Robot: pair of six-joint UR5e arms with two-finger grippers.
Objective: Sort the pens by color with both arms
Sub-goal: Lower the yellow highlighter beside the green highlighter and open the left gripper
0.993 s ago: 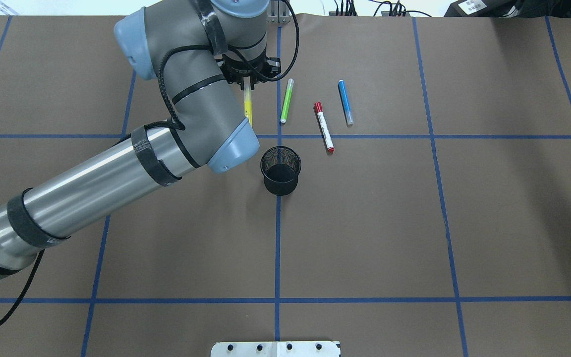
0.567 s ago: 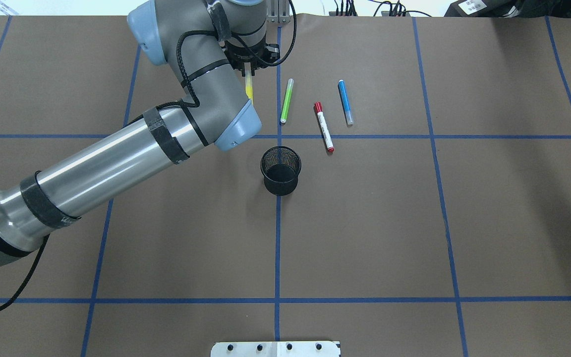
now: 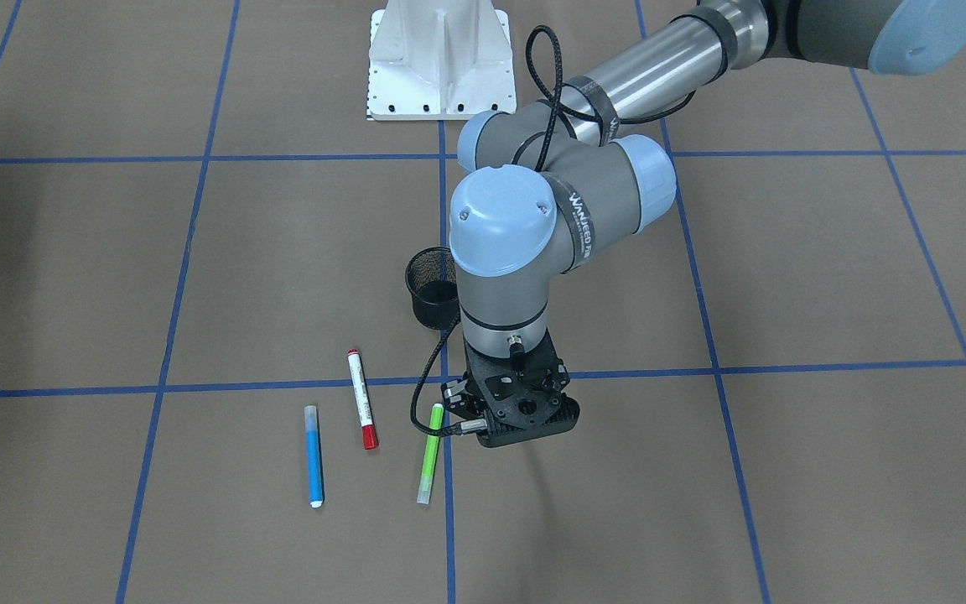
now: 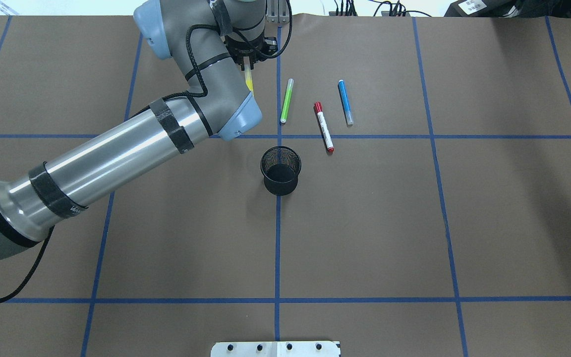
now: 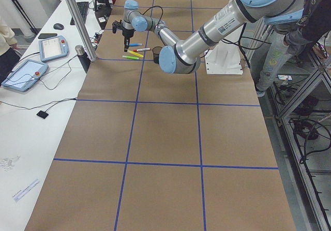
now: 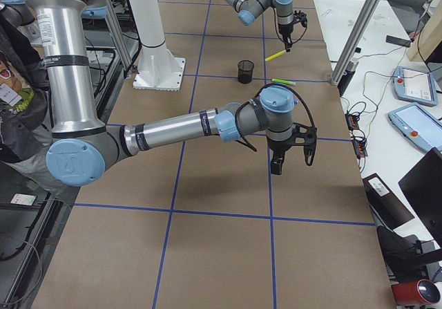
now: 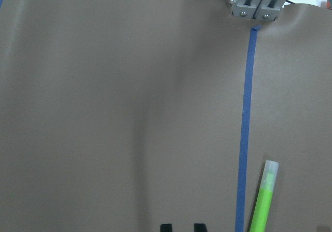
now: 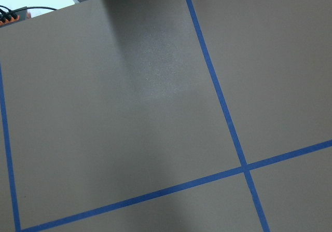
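I will drop the yellow pen with my left gripper on the brown paper, just across the blue line from the green pen (image 3: 456,439).
My left gripper (image 4: 249,63) is shut on the upper end of the yellow pen (image 4: 249,82), which hangs tilted above the table at the far middle. In the exterior right view the yellow pen (image 6: 276,55) slants down from the far arm's fingers. To its right lie the green pen (image 4: 286,100), the white pen with red ends (image 4: 324,127) and the blue pen (image 4: 345,102), flat on the brown paper. The black mesh cup (image 4: 280,171) stands upright nearer the robot. My right gripper (image 6: 276,165) hovers over bare paper; I cannot tell if it is open or shut.
An aluminium post (image 4: 275,14) stands at the far edge just behind the left gripper. The white mounting plate (image 3: 439,59) sits at the robot's side. A side bench with tablets (image 6: 414,88) runs along the far edge. A person (image 5: 310,14) stands by the robot.
The left arm has carried the yellow pen away from the robot toward the far edge. The other pens and the cup have not moved.
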